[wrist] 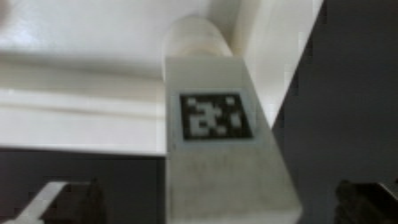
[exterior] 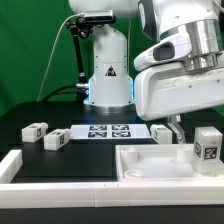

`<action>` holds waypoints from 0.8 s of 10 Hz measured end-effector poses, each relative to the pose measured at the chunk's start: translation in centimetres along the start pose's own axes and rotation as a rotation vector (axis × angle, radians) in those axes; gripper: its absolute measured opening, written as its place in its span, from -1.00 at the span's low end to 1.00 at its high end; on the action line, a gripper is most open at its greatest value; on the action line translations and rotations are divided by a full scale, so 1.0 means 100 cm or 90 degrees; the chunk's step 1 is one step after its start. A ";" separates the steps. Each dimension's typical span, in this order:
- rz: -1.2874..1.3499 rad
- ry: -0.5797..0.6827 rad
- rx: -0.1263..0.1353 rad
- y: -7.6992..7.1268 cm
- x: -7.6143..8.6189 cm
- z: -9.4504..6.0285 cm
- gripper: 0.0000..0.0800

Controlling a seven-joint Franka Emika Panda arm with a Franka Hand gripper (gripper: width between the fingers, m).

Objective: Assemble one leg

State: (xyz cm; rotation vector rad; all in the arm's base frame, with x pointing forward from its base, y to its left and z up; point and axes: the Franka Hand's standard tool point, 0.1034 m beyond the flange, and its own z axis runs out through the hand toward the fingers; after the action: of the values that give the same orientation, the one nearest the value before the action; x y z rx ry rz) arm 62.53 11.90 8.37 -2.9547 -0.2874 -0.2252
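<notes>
The open gripper slants over the leg standing in the tabletop's corner, so the robot should straighten the gripper, close on the leg's top (exterior: pixel 208 134) and turn the leg.
In the wrist view one leg (wrist: pixel 217 150), a long white post with a square black-and-white tag, stands upright on the tabletop between my gripper's (wrist: pixel 214 203) two dark fingers (wrist: pixel 64 205). Both fingers stand well apart from its sides, so the gripper is open. Pale tabletop surface shows beyond the leg's far end. In the exterior view the gripper (exterior: pixel 173 128) hangs low at the right, just by a leg (exterior: pixel 160 133) beside the far edge of the white tray-like tabletop (exterior: pixel 140 172). Two legs (exterior: pixel 34 129) (exterior: pixel 55 140) lie at the left. Another leg (exterior: pixel 207 143) stands at the right.
The marker board (exterior: pixel 100 132) lies flat in the middle of the black table, in front of the robot base (exterior: pixel 108 75). A white raised border (exterior: pixel 20 170) runs along the front left. A green backdrop stands behind.
</notes>
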 end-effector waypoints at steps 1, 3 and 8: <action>0.002 -0.051 0.014 0.000 0.002 -0.001 0.62; 0.000 -0.132 0.033 0.001 0.000 0.002 0.62; -0.002 -0.129 0.032 0.003 0.006 0.003 -0.04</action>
State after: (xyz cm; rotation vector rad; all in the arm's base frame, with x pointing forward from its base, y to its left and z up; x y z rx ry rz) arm 63.24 11.72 8.17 -2.9298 -0.3181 0.0815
